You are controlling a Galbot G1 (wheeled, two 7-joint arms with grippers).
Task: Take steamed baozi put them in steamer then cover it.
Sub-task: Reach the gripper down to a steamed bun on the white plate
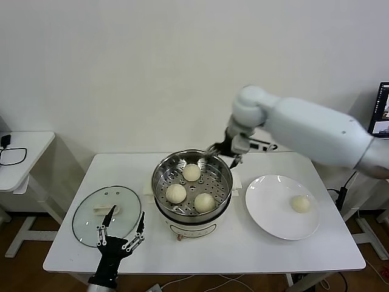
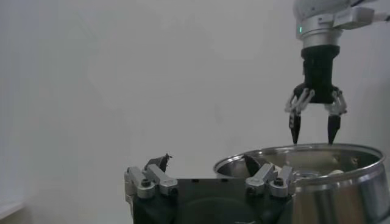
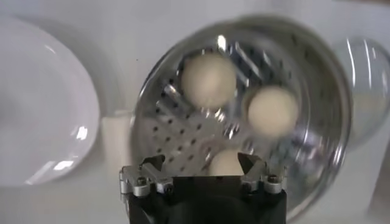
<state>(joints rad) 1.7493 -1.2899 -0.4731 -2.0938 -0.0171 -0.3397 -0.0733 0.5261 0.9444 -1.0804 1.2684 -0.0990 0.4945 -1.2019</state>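
Note:
The robot's right gripper needs to next move to the white plate and grip the sides of the lone baozi (image 1: 300,204) lying there.
The steamer (image 1: 182,218) stands mid-table with three steamed baozi on its perforated tray: one at the back (image 1: 191,172), one front left (image 1: 176,193), one front right (image 1: 204,202). Another baozi (image 1: 300,204) lies on the white plate (image 1: 270,194). My right gripper (image 1: 222,155) hangs open and empty just above the steamer's back right rim. In the right wrist view the gripper (image 3: 201,161) looks down on the tray (image 3: 177,128), with a baozi (image 3: 225,164) below its fingers. My left gripper (image 1: 128,210) is open over the right edge of the glass lid (image 1: 91,222).
The lid lies flat on the table, left of the steamer. The left wrist view shows the steamer's wall (image 2: 341,189) and the right gripper (image 2: 313,140) above it. A side table (image 1: 24,152) stands far left, and a monitor (image 1: 382,109) far right.

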